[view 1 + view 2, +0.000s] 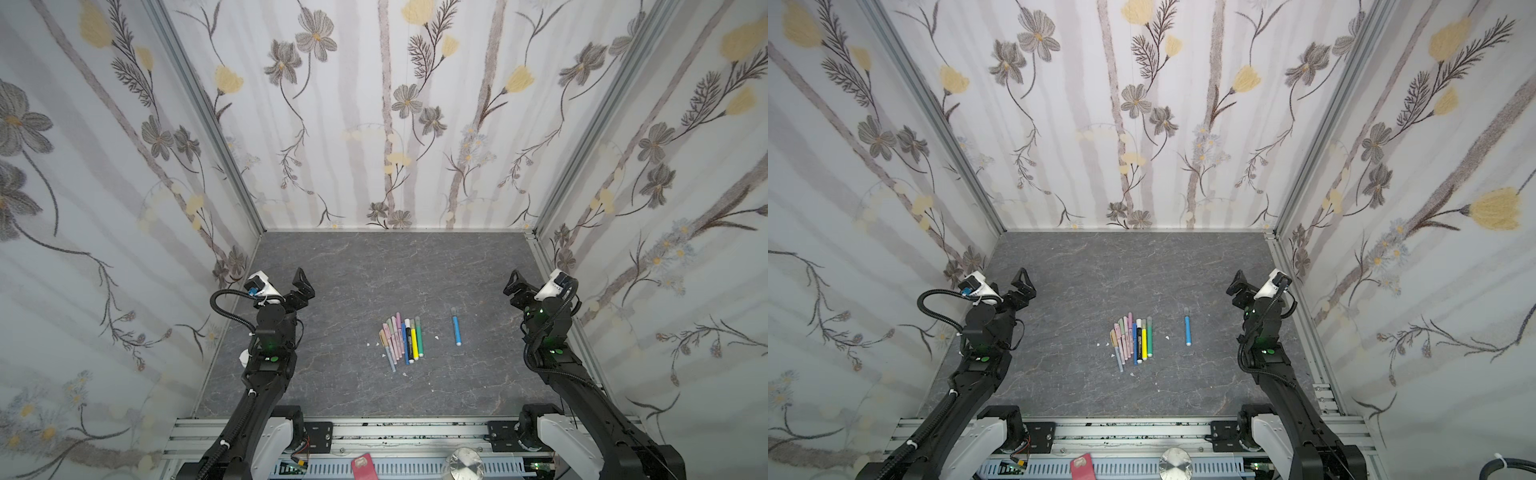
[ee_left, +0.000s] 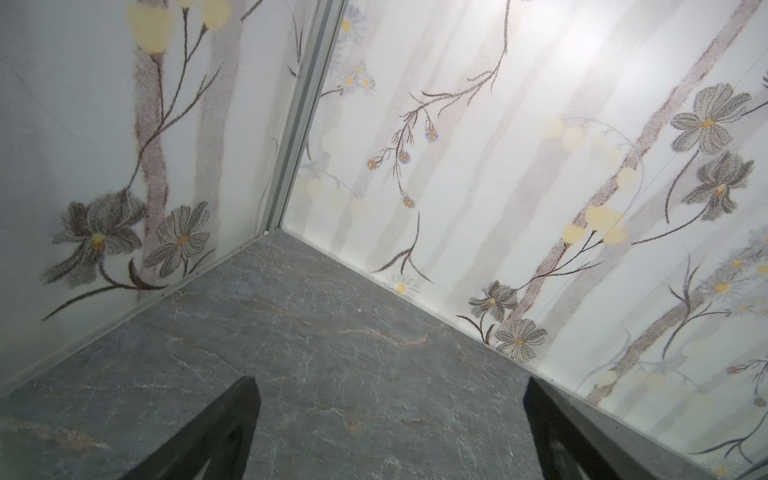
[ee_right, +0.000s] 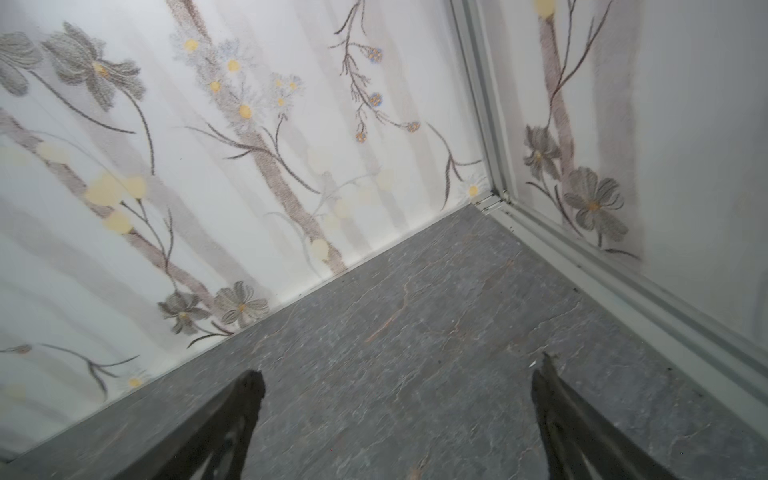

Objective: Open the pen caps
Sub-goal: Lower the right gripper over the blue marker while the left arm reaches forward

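Observation:
The blue pen is lying alone. Next, my right gripper closes on the middle of the body [image 1: 456, 327] of that pen, leaving its greyish pen cap free.
A bundle of several pens [image 1: 401, 340] [image 1: 1133, 341] lies side by side in the middle of the grey stone-look table, in pink, purple, blue, yellow and green. One blue pen [image 1: 457, 331] [image 1: 1188, 331] lies alone to their right, with a greyish pen cap [image 1: 454, 311] on its far end. The other pen caps are too small to make out. My left gripper [image 1: 301, 283] [image 1: 1021, 286] [image 2: 390, 381] hovers open and empty, far to the left of the pens. My right gripper [image 1: 513, 285] [image 1: 1237, 287] [image 3: 399, 370] is open and empty at the far right. Neither wrist view shows any pens.
Tiny white flecks [image 1: 436, 337] lie around the bundle. Floral walls close in the table [image 1: 374, 270] on three sides. A metal rail [image 1: 395, 432] runs along the front, with a red object [image 1: 363, 465] and a round metal piece [image 1: 464, 461] below it.

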`<state>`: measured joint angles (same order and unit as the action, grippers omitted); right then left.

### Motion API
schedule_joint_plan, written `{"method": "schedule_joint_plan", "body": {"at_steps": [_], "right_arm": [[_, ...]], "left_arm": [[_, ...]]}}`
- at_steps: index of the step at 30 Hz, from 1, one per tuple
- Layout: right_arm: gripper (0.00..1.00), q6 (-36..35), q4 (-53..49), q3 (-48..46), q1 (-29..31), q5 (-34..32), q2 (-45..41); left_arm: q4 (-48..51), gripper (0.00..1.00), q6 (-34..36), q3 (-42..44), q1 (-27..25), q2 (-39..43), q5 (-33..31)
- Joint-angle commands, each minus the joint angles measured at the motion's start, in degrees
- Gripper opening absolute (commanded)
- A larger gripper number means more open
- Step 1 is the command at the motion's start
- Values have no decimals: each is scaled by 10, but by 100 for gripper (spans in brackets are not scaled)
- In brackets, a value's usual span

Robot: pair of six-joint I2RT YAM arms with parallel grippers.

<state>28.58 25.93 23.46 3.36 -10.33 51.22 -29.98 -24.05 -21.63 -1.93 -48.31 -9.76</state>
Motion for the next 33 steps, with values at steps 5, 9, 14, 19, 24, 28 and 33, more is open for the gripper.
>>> {"method": "schedule_joint_plan", "body": {"at_steps": [5, 9, 14, 19, 24, 28, 33], "right_arm": [[100, 46, -79, 5, -7, 80, -48], [98, 21, -187, 62, 6, 92, -20], [96, -7, -351, 137, 62, 68, 52], [94, -16, -423, 173, 134, 87, 115], [93, -19, -458, 192, 200, 50, 167], [88, -26, -468, 219, 210, 52, 216], [81, -46, -473, 238, 214, 55, 279]], "left_arm": [[79, 100, -101, -13, 0, 2, 75], [81, 100, -155, -24, -3, -31, 96], [101, 100, -168, -67, -49, -119, 99], [161, 100, -127, -130, -92, -167, 83], [223, 100, -104, -165, -106, -191, 71], [239, 100, -112, -151, -107, -191, 66], [258, 100, -109, -142, -108, -186, 70]]}}
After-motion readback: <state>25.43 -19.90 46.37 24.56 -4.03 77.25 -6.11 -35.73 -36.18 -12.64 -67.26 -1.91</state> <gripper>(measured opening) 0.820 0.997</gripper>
